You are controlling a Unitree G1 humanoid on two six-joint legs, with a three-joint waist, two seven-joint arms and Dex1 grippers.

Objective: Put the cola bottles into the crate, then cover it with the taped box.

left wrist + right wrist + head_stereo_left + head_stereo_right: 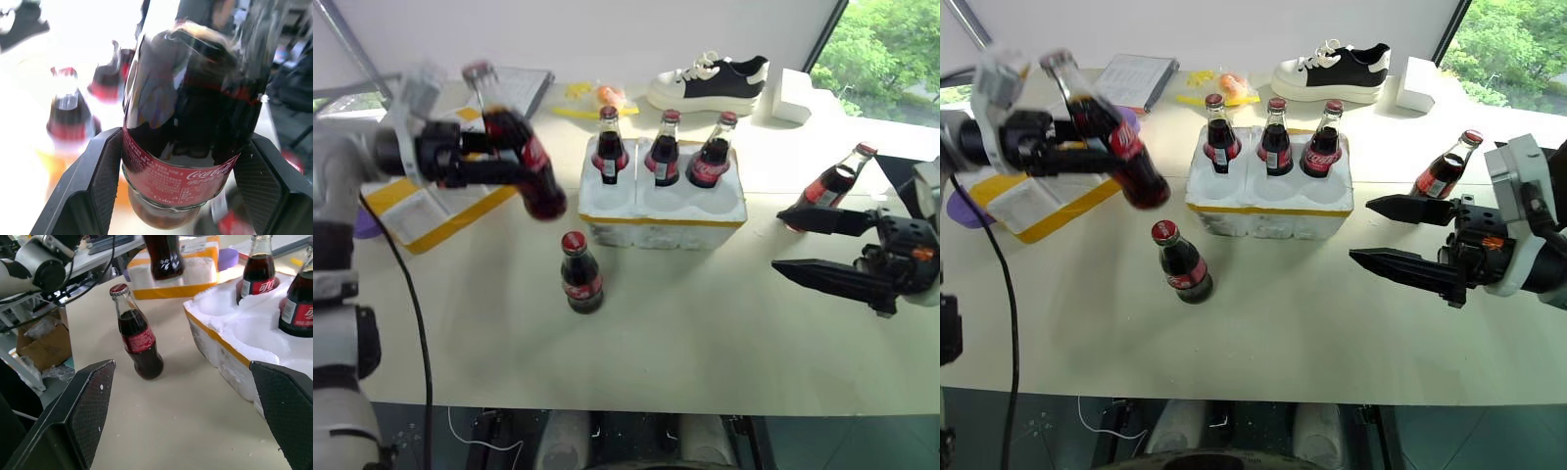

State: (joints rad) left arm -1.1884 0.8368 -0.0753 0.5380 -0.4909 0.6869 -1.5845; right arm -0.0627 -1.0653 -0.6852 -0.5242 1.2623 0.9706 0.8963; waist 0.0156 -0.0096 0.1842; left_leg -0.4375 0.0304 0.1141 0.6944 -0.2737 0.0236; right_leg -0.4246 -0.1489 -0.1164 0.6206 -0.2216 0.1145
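Next, my left gripper lets go of the cola bottle in the crate's empty middle front hole [664,200].
My left gripper [504,157] is shut on a cola bottle [524,162], holding it tilted in the air left of the crate [656,233]. In the left wrist view the fingers [93,176] press on both sides of its label. Three cola bottles [609,147] [666,149] [713,152] stand in the crate's back wells, and the front wells are empty. Another bottle [579,274] stands on the table in front of the crate. One more [832,184] stands at the right, just behind my open right gripper [779,238]. The taped box [421,211] lies at the left, partly hidden by my left arm.
A black-and-white shoe [710,83], a white foam block [795,96], a grey notebook [524,83] and yellow-orange packets [597,96] lie along the back of the table. A purple object [367,225] sits beside the taped box. The table's front edge runs well in front of the standing bottle.
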